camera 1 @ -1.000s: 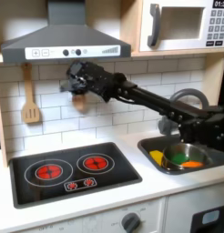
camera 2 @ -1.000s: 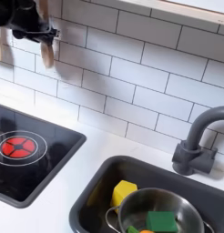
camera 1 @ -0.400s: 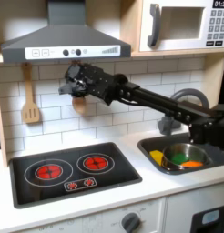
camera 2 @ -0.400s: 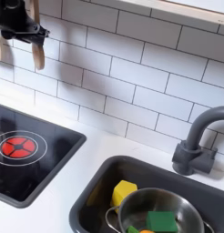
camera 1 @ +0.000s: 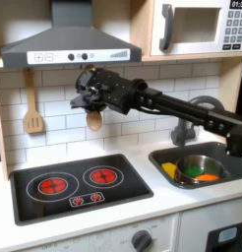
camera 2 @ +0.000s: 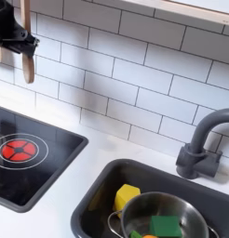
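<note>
My gripper will release the wooden spoon, now hanging above the back of the stove, so that it is left on the stove, over the red burner nearer the sink (camera 1: pixel 113 182).
My gripper (camera 1: pixel 89 96) is up in front of the white tile wall, just below the range hood (camera 1: pixel 64 47), and is shut on a wooden spoon (camera 1: pixel 93 121). The spoon hangs upright with its round head below the fingers, above the back of the stove (camera 1: pixel 79 185). In the second exterior view the gripper (camera 2: pixel 14 41) sits at the top left with the spoon's handle (camera 2: pixel 27 61) running down through it, over the red burner (camera 2: pixel 16 149).
A wooden spatula (camera 1: pixel 32 110) hangs on the wall at the first exterior view's left. At the right, the sink (camera 2: pixel 100 191) holds a metal pot (camera 2: pixel 158 206) with green and orange pieces and a yellow piece (camera 2: pixel 126 196). A grey faucet (camera 2: pixel 195 153) stands behind it. A microwave (camera 1: pixel 197 27) sits above.
The gripper with the spoon has shifted left in the second exterior view. In the first exterior view the spoon's head now hangs lower and slightly further right.
</note>
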Robot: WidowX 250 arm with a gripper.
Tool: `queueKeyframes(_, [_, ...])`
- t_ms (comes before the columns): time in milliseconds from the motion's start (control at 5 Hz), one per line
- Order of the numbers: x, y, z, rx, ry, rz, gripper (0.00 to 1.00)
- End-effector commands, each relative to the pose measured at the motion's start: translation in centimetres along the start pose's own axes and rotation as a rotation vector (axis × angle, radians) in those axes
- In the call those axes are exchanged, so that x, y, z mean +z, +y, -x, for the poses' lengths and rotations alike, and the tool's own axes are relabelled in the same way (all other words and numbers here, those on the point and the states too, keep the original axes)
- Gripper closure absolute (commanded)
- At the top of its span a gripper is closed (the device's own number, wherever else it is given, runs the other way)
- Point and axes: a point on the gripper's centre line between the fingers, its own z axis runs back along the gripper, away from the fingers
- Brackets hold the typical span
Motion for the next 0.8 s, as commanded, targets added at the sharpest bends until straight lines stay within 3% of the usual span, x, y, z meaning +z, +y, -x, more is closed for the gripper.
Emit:
queueKeyframes(0, [1.5, -1.4, 1.8, -0.045, 0.057, 0.009, 1.0])
queueKeyframes(200, [1.6, -2.3, 3.4, -0.101, 0.174, 0.018, 1.0])
queueKeyframes(600, [-0.1, -3.7, 6.5, -0.24, 0.445, -0.014, 1.0])
